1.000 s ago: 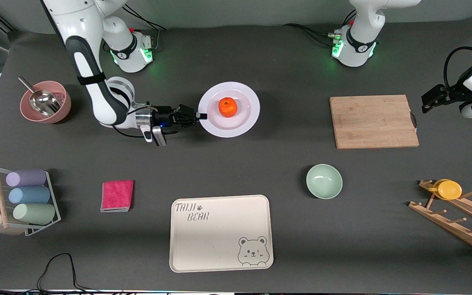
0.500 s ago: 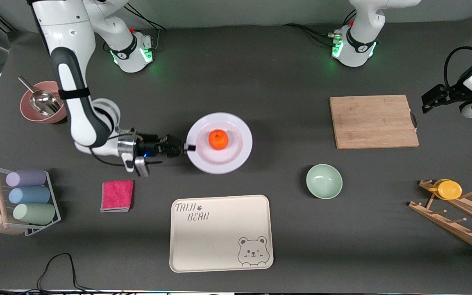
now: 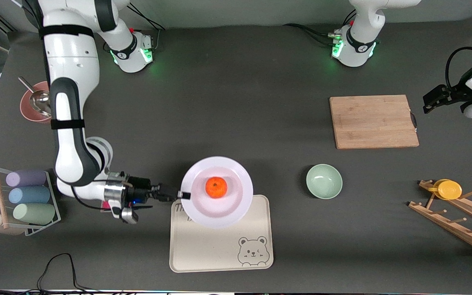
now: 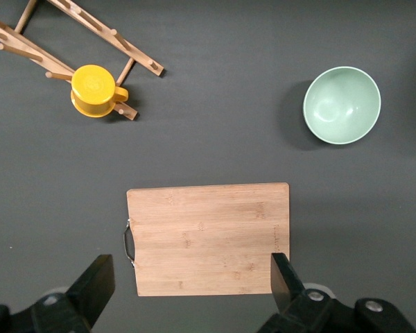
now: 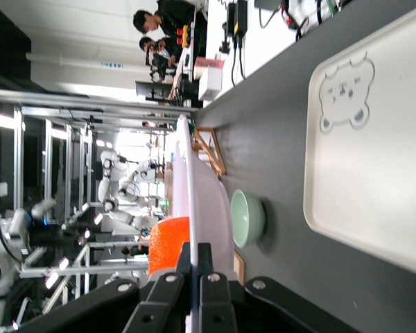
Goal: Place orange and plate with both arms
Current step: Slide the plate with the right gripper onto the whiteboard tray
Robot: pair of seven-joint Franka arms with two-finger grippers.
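Observation:
My right gripper has the white plate. It will let go of the plate on the cream tray [image 3: 227,223] [image 5: 408,186] between the bear's face and the tray's edge nearest my base.
The white plate [image 3: 236,205] is held level over the cream bear tray [image 3: 219,254], above that tray's edge farthest from the front camera. The orange [image 3: 216,187] sits in the plate's centre. My right gripper [image 3: 183,195] is shut on the plate's rim, on the side toward the right arm's end of the table. The right wrist view shows the plate [image 5: 194,180] edge-on between the shut fingers [image 5: 209,267], with the orange [image 5: 170,243] beside them. My left gripper [image 3: 426,105] waits, open and empty [image 4: 192,277], over the wooden cutting board [image 4: 208,236].
A mint-green bowl [image 3: 324,181] stands beside the tray toward the left arm's end. A wooden rack with a yellow cup [image 3: 449,189] lies farther that way. A pink cloth [image 3: 105,203], a rack of cups [image 3: 27,194] and a pink bowl with a scoop [image 3: 35,106] sit near the right arm.
The right arm has carried the plate with the orange toward the front camera, from the middle of the table to over the bear tray. The left arm has stayed put.

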